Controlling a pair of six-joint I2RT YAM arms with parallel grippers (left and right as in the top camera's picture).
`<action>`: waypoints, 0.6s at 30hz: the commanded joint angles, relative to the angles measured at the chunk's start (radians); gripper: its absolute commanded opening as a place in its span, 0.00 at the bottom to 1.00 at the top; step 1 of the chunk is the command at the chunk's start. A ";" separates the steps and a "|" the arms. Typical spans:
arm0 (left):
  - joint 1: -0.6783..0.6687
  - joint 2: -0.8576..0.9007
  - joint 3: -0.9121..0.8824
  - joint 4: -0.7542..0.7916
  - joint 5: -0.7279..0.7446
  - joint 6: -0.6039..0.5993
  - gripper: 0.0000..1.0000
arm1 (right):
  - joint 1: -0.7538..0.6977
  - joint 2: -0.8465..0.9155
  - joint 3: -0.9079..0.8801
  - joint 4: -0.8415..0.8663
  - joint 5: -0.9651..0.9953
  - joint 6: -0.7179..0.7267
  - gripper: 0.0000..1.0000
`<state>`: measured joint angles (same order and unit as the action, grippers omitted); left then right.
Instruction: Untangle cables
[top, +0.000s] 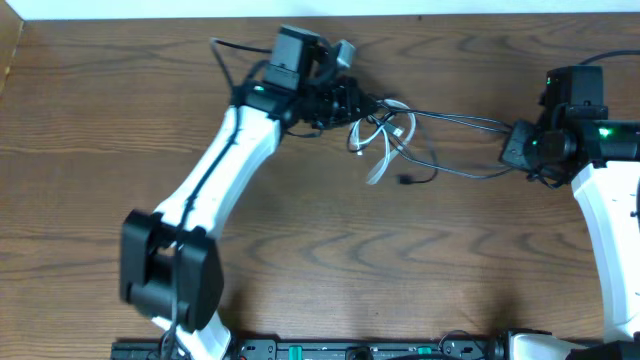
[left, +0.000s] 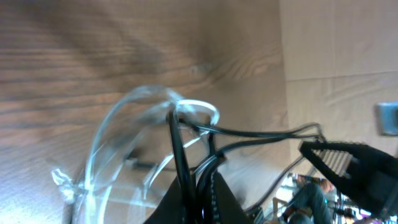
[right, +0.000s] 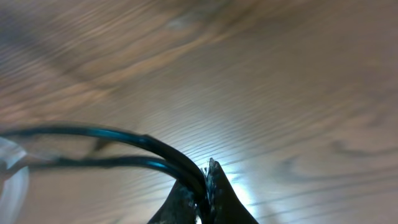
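The white cable loops around taut black cable pieces, so next I ease the pull and grab the tangle nearer its middle (top: 398, 134) with my right gripper.
A tangle of cables (top: 385, 135) lies at the table's upper middle: a white cable (top: 383, 160) looped among thin black cables (top: 455, 120). My left gripper (top: 345, 103) sits at the tangle's left edge, shut on black cable strands (left: 181, 155) that pass between its fingers, with the white cable (left: 112, 134) looped beside them. Black strands stretch right to my right gripper (top: 512, 140), which is shut on two black cables (right: 155, 152). In the left wrist view the right gripper (left: 348, 162) appears at the far end of the taut strands.
A small black plug end (top: 404, 181) lies just below the tangle. The left arm (top: 215, 180) crosses the table diagonally from the lower left. The right arm (top: 610, 200) stands along the right edge. The wooden table (top: 320, 260) spreads below.
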<state>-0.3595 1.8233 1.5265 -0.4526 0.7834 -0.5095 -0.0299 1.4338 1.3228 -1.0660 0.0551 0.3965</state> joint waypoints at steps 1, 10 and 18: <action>0.060 -0.068 0.015 -0.040 -0.067 0.082 0.07 | -0.056 0.031 -0.003 -0.011 0.255 0.053 0.01; 0.143 -0.217 0.015 -0.057 -0.070 0.135 0.07 | -0.142 0.146 -0.004 -0.019 0.186 0.084 0.01; 0.138 -0.239 0.015 -0.111 -0.067 0.141 0.07 | -0.127 0.162 -0.003 0.098 -0.407 -0.332 0.01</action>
<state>-0.2295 1.5909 1.5265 -0.5434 0.7460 -0.3904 -0.1513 1.5997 1.3209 -0.9844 -0.0738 0.2710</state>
